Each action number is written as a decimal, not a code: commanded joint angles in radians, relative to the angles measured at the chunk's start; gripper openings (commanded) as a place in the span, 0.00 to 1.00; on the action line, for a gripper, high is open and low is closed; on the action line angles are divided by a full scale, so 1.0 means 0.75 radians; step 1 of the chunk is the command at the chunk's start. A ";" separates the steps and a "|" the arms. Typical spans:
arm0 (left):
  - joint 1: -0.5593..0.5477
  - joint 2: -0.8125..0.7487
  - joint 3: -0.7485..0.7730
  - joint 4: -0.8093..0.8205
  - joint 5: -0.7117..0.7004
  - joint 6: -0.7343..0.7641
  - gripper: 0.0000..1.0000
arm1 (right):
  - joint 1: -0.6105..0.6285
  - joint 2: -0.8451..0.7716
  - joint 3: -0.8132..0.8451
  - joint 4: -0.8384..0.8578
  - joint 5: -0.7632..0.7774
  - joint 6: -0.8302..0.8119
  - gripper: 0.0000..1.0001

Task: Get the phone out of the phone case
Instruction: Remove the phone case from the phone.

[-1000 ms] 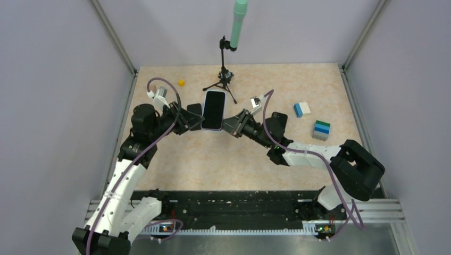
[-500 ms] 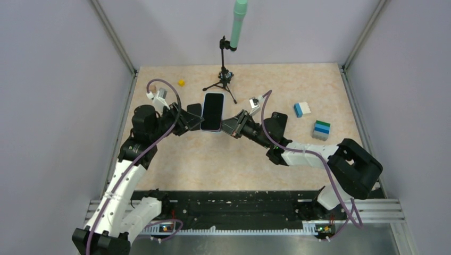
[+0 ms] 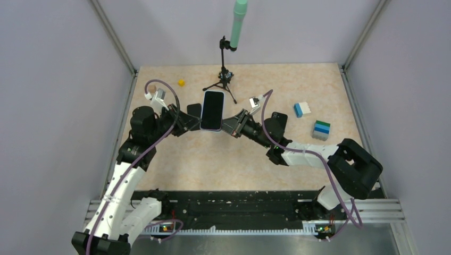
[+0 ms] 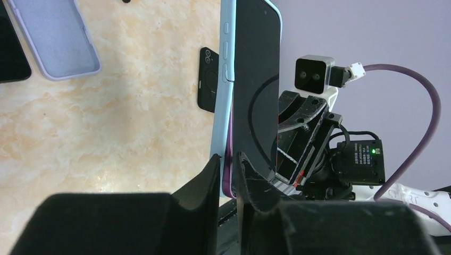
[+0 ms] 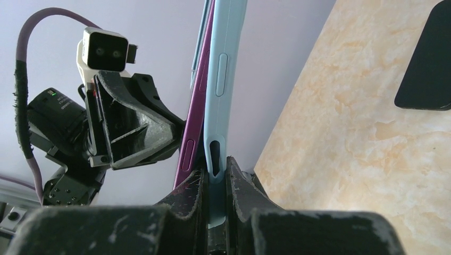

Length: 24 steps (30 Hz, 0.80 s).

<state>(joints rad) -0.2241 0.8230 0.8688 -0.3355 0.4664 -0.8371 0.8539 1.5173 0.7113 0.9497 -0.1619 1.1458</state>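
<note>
The case's light-blue rim is clamped together with the phone in my left gripper, so that gripper should open and pinch only the phone's purple edge (image 4: 228, 172) before pulling.
A phone (image 3: 212, 109) with a dark screen sits in a light-blue phone case, held in the air between both grippers. In the left wrist view, my left gripper (image 4: 228, 159) is shut on the phone's (image 4: 255, 64) purple lower edge. The phone case (image 4: 226, 53) lies just outside one finger, peeled away there. In the right wrist view, my right gripper (image 5: 215, 167) is shut on the phone case's (image 5: 226, 64) blue rim, and the purple phone (image 5: 198, 106) edge stands off it to the left. From above, the left gripper (image 3: 195, 119) and right gripper (image 3: 228, 125) flank the phone.
A small tripod (image 3: 223, 79) with a green cylinder (image 3: 238, 21) stands behind. On the table lie a lavender case (image 4: 53, 37), a black case (image 4: 206, 79), another black case (image 3: 277, 122), a yellow cube (image 3: 181, 83) and two stacked blocks (image 3: 301, 109) (image 3: 320, 129).
The left arm has shifted only a touch left, with a small wooden cube still in view behind it. The phone has barely moved, and the right arm holds its place.
</note>
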 commanded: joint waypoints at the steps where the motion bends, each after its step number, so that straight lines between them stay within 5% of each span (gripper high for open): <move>1: 0.000 -0.009 0.034 0.028 -0.001 0.030 0.16 | -0.014 -0.004 0.060 0.147 -0.017 -0.002 0.00; 15: 0.000 0.040 0.050 -0.014 0.070 0.038 0.00 | -0.014 0.024 0.086 0.136 -0.033 -0.006 0.00; 18: 0.000 0.070 0.055 -0.055 0.086 0.027 0.04 | -0.014 0.030 0.087 0.153 -0.043 -0.004 0.00; 24: -0.001 0.078 0.033 -0.071 0.080 -0.002 0.32 | -0.014 0.039 0.089 0.197 -0.057 0.009 0.00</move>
<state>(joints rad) -0.2195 0.8810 0.8776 -0.3763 0.4824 -0.8200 0.8478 1.5490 0.7143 0.9394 -0.1825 1.1454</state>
